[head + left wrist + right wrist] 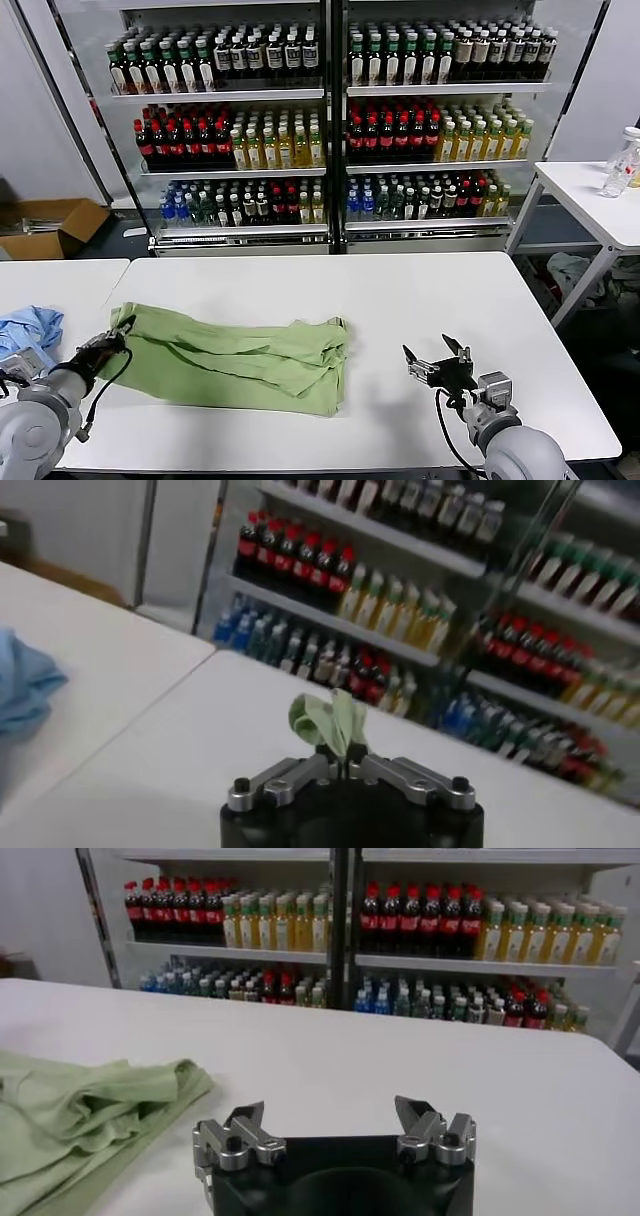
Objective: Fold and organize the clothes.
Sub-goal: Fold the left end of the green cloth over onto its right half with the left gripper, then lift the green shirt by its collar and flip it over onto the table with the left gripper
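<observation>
Next, my left gripper lets go of the light green polo shirt's pinched edge on the shirt's end (318,345) nearest my right gripper.
The light green polo shirt (240,357) lies bunched and partly folded on the white table (400,300), left of centre. Its collar, buttons and chest graphic are hidden. My left gripper (118,338) is shut on the shirt's left edge; in the left wrist view a pinch of green cloth (330,720) stands up between the closed fingers (343,768). My right gripper (434,356) is open and empty, low over the table right of the shirt, near the front edge. In the right wrist view (335,1116) the shirt (80,1118) lies off to one side.
A light blue garment (28,330) lies on the neighbouring table at the far left, also in the left wrist view (20,685). Shelves of bottles (330,110) stand behind. A side table with bottles (622,165) is at the right. A cardboard box (45,225) sits on the floor.
</observation>
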Action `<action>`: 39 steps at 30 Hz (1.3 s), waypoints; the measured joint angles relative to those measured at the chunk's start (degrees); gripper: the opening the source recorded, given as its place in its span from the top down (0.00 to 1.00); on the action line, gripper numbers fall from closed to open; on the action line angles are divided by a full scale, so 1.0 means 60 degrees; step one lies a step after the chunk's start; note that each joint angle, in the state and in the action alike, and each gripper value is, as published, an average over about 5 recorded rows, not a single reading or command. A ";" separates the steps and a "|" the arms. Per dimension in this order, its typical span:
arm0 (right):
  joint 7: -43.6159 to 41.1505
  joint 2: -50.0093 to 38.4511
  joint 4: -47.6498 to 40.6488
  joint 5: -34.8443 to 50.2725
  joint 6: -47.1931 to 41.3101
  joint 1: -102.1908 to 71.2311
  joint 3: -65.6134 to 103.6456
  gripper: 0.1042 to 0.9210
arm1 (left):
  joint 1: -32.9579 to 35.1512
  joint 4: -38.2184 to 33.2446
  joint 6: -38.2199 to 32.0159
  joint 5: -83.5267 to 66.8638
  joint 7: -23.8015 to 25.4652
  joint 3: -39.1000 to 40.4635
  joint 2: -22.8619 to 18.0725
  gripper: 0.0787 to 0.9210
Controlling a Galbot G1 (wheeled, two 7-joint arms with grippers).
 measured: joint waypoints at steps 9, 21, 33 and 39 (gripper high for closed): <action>-0.0002 -0.0188 -0.0002 -0.0093 0.0018 0.0011 -0.0118 0.12 | -0.0362 -0.0849 -0.0264 -0.0796 -0.0392 0.1788 -0.1034 0.97; -0.0013 -0.0223 0.0067 -0.0115 -0.0001 0.0118 -0.0240 0.12 | -0.1455 -0.0362 -0.0315 0.0317 -0.1006 0.4923 -0.2055 0.96; -0.0048 -0.0118 -0.0044 -0.0156 0.0006 0.0220 -0.0286 0.12 | -0.1907 -0.0370 -0.0309 0.1684 -0.0723 0.5853 -0.2198 0.59; -0.0133 0.0045 -0.0129 -0.0300 0.0059 0.0309 -0.0417 0.12 | -0.1359 -0.0642 -0.0471 0.2833 -0.0403 0.5203 -0.1935 0.38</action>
